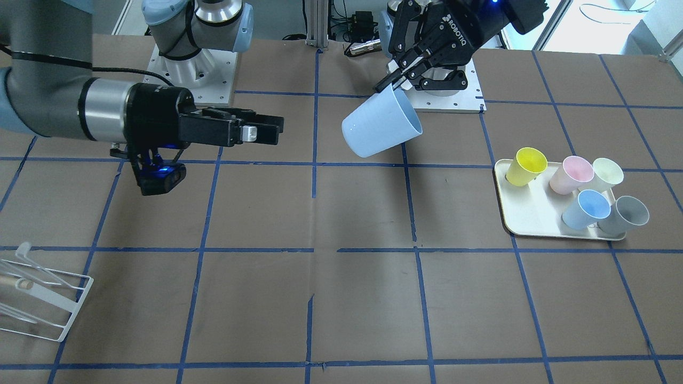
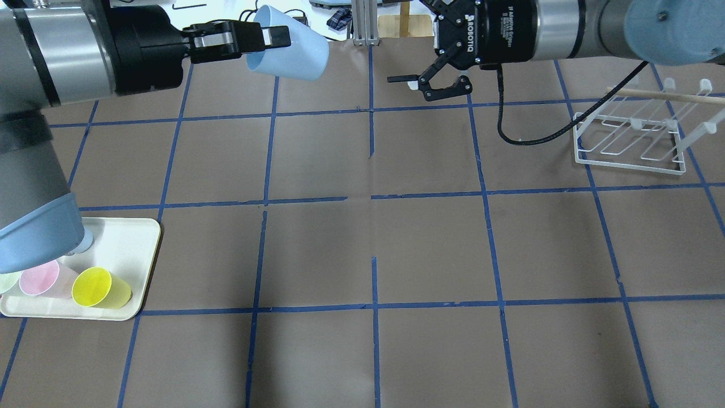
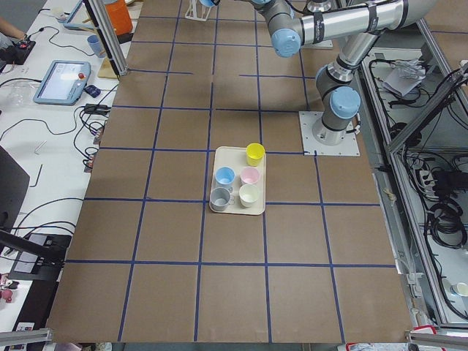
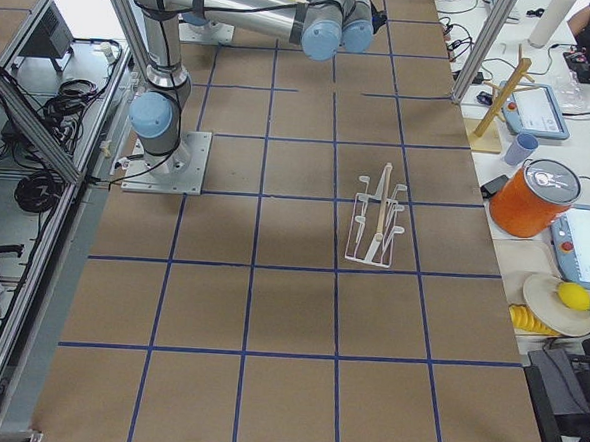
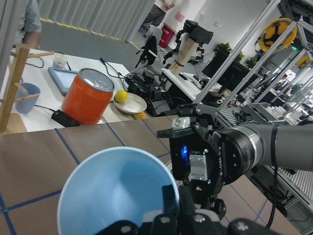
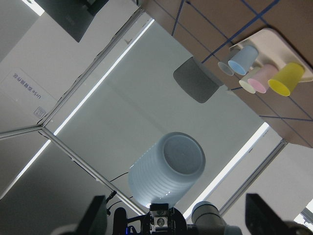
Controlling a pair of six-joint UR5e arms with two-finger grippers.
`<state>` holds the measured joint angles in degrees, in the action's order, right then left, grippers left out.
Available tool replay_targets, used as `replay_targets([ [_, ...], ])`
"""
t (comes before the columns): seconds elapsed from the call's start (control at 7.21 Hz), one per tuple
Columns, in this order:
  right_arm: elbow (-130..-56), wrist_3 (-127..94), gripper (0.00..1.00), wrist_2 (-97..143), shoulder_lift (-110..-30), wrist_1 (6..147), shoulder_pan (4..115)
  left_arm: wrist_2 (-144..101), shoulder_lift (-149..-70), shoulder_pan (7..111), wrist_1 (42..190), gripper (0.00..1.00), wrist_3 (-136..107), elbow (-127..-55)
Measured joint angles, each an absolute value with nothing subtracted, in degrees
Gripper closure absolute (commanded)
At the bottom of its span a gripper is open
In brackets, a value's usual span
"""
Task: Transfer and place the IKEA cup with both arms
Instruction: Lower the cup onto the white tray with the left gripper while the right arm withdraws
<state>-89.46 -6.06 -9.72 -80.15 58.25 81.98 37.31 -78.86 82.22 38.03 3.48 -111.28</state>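
The robot's left gripper should set the pale blue IKEA cup down on the cream tray's empty corner (image 1: 530, 215) beside the second blue cup.
The pale blue IKEA cup (image 1: 381, 128) hangs tilted in the air above the table's far middle. My left gripper (image 1: 393, 84) is shut on its rim, one finger inside the mouth. The overhead view shows the cup (image 2: 294, 54) lying sideways in the left gripper (image 2: 276, 37), its base towards the right arm. My right gripper (image 2: 416, 86) is open and empty, level with the cup and a short gap from its base. The right wrist view shows the cup's base (image 6: 168, 174) ahead between spread fingers. The left wrist view looks into the cup's mouth (image 5: 117, 191).
A cream tray (image 1: 525, 218) on my left side holds a yellow cup (image 1: 525, 165), a pink cup (image 1: 571, 173), a whitish cup (image 1: 607, 173), a second pale blue cup (image 1: 586, 209) and a grey cup (image 1: 624, 214). A white wire rack (image 2: 634, 136) stands on my right side.
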Motion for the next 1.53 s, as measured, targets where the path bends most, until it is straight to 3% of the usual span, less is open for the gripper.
replay_targets([
  [0.83, -88.60, -23.74, 0.00, -61.03, -90.08, 75.58, 79.66, 69.85, -80.91, 69.12, 72.02, 1.00, 19.68, -102.93],
  [1.25, -88.45, -23.65, 0.00, -78.86, -93.08, 78.38, 81.82, 90.02, -86.33, 67.96, 74.41, 1.00, 32.24, -104.14],
  [1.53, -89.04, -23.64, 0.00, -87.11, -91.32, 83.67, 87.76, 91.95, -89.57, 61.50, 71.48, 1.00, 40.91, -108.55],
])
